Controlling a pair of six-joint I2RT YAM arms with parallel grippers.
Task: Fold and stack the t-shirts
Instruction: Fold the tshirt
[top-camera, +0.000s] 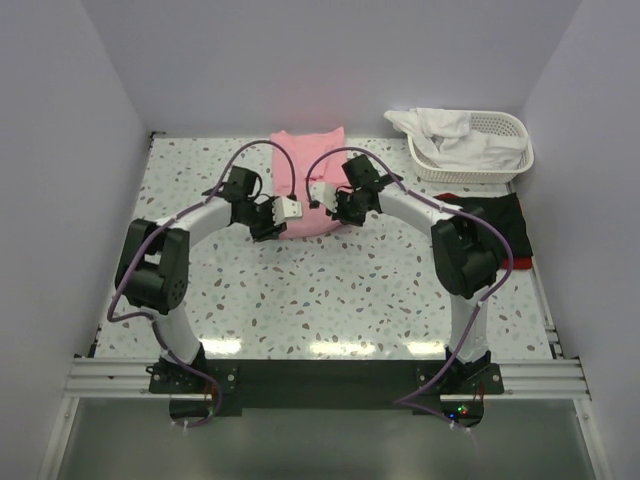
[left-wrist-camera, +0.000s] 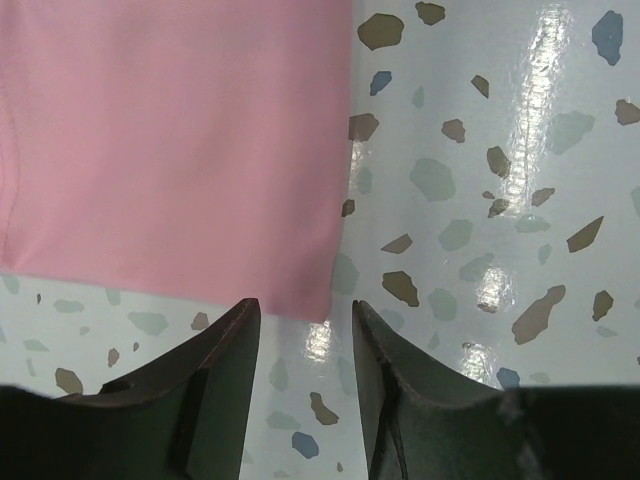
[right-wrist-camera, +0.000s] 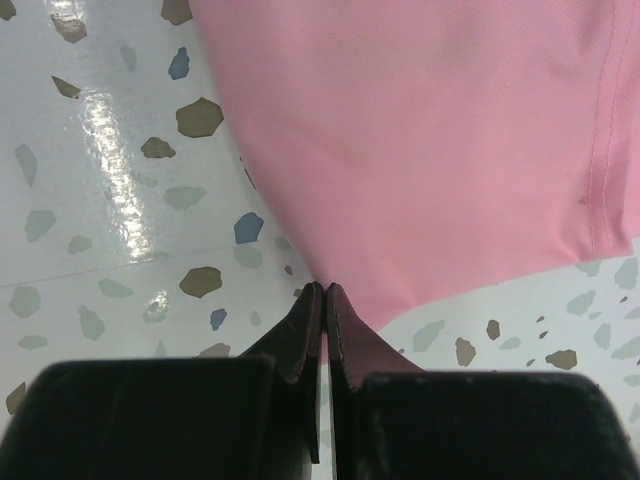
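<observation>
Only the tip of the pink t-shirt's near corner is within my left gripper's open fingers, so I will move in and get more cloth (left-wrist-camera: 300, 278) before I lift.
A light pink t-shirt (top-camera: 308, 150) lies partly folded at the middle back of the table. My left gripper (top-camera: 287, 222) is at its near left corner. In the left wrist view the fingers (left-wrist-camera: 305, 310) stand open just short of the pink t-shirt (left-wrist-camera: 180, 150), and only the corner tip reaches the gap. My right gripper (top-camera: 328, 212) is at the near right corner. Its jaws (right-wrist-camera: 325, 290) are shut on the edge of the pink t-shirt (right-wrist-camera: 430, 140), and the cloth is pulled into a point there.
A white lattice basket (top-camera: 510, 125) at the back right holds a crumpled white t-shirt (top-camera: 450, 135). A black t-shirt (top-camera: 500, 220) with a red one (top-camera: 520, 262) under it lies at the right edge, next to the right arm. The walls stand close on three sides.
</observation>
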